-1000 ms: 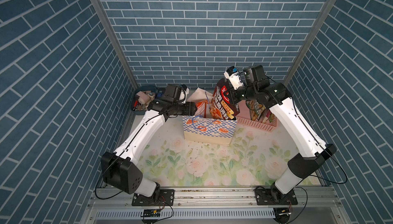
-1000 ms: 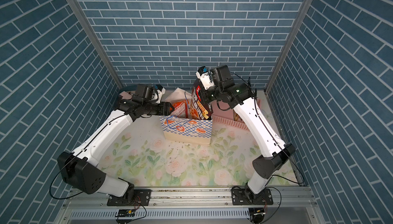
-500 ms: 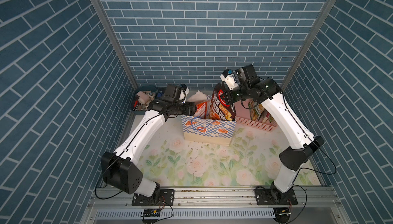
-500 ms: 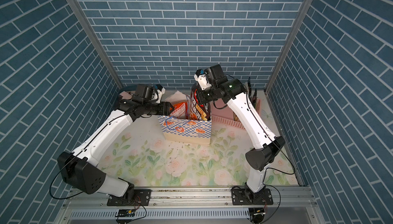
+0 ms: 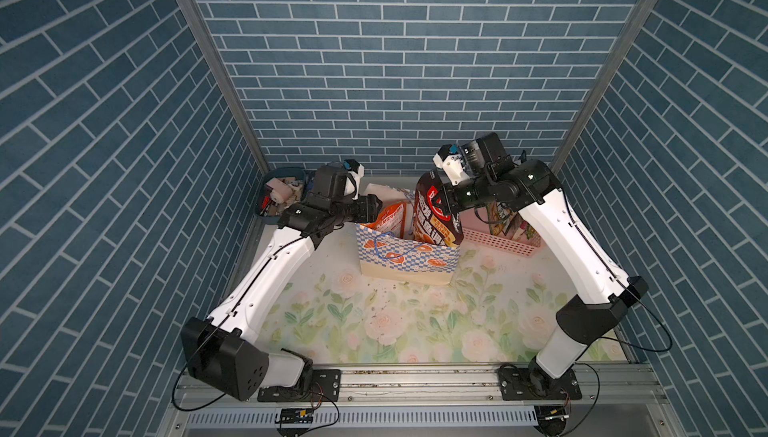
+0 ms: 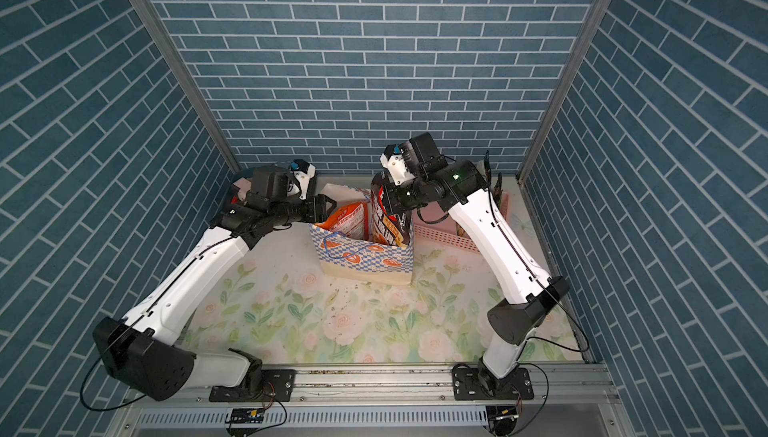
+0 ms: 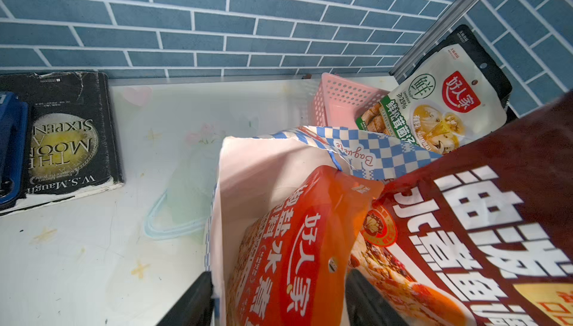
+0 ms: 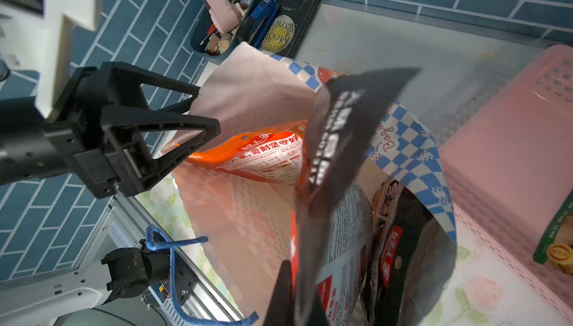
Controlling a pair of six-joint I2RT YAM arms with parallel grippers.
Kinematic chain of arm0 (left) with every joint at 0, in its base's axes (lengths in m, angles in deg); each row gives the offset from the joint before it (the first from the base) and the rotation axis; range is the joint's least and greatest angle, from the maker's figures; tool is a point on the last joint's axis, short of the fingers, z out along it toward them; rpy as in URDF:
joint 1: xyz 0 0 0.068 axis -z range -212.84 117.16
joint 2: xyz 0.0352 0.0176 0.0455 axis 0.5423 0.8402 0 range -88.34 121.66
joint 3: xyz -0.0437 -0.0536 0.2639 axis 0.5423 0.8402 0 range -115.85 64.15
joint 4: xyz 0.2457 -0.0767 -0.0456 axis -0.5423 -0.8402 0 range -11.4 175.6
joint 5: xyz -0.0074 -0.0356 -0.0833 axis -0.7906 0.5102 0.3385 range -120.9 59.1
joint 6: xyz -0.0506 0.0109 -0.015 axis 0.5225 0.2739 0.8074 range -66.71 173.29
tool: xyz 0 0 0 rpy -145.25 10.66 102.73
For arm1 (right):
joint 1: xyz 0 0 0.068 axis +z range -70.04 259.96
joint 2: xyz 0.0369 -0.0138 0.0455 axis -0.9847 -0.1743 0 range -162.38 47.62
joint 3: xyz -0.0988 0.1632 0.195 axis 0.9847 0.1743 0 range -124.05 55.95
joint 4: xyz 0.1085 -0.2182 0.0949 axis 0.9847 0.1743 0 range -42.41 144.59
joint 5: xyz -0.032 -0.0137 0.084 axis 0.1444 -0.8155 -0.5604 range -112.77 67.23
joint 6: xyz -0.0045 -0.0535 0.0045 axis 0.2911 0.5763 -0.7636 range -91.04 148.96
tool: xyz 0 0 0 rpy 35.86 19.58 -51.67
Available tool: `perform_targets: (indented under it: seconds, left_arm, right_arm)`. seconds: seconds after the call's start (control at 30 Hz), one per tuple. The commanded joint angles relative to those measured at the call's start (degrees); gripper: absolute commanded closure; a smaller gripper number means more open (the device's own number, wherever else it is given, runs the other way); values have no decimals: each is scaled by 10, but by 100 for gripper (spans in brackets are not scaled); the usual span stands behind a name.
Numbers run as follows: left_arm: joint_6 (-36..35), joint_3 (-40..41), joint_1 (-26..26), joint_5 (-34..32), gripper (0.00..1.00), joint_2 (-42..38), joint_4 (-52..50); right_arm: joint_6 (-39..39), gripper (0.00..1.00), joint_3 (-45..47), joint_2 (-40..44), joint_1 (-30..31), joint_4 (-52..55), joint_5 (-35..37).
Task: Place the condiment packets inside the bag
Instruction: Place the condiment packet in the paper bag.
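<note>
Next, I grab the bag's back corner (image 5: 379,188) with my left gripper and pull the opening wider, because the orange packet crowds the dark brown packet in the bag's narrow opening.
The checked bag (image 5: 405,256) (image 6: 365,262) stands open at the back middle of the table. An orange condiment packet (image 5: 390,217) (image 7: 297,247) stands inside it. My right gripper (image 5: 442,202) (image 8: 297,302) is shut on the top of a dark brown packet (image 5: 438,219) (image 8: 341,141), whose lower part is inside the bag's right end. Another dark packet (image 8: 392,256) is in the bag beside it. My left gripper (image 5: 376,208) (image 7: 279,309) is open at the bag's left rim, one finger outside the wall and one inside by the orange packet.
A pink slotted basket (image 5: 498,241) (image 7: 338,98) right of the bag holds a white-and-green packet (image 7: 434,107). At the back left are a blue tray (image 5: 278,196) (image 8: 217,14) of small items and a black book (image 7: 65,135). Brick walls close in on three sides.
My right arm has shifted left and lowered the dark brown packet into the bag. The left gripper stays at the bag's rim, its jaws now wider open.
</note>
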Motion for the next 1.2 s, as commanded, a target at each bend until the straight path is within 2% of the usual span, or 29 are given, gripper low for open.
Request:
perform_targets:
  seconds: [0.0, 0.1, 0.23, 0.4, 0.57, 0.67, 0.73, 0.83, 0.93, 1.17]
  left_arm:
    - [-6, 13, 3, 1, 30, -8, 19]
    - [-45, -17, 3, -33, 26, 10, -12]
    - [-100, -134, 3, -99, 26, 98, -108]
    - [-176, -243, 5, -91, 29, 184, -179]
    - [-300, -237, 22, -86, 28, 193, -167]
    - [-381, -201, 37, -74, 27, 172, -118]
    - [-417, -181, 48, -97, 27, 163, -81]
    - [-441, -194, 57, -154, 35, 178, -51]
    - [-458, -232, 57, -180, 42, 213, -43]
    - [-494, -274, 70, -174, 48, 261, -50]
  right_arm:
    - [-43, 100, 3, 7, 2, 11, 40]
    - [-43, 100, -41, -17, 2, 30, 61]
    - [-40, 100, -79, -18, 2, 27, 47]
    - [-33, 100, -65, -4, 2, 10, 5]
    - [-25, 100, -49, 13, 2, -9, -27]
    - [-24, 100, -34, 28, 2, -26, -40]
    - [-23, 100, -29, 33, 2, -28, -39]
    - [-23, 100, -22, 39, 2, -29, -38]
    - [-25, 100, -21, 44, 2, -31, -38]
    - [-48, 100, -18, 58, 0, -53, -13]
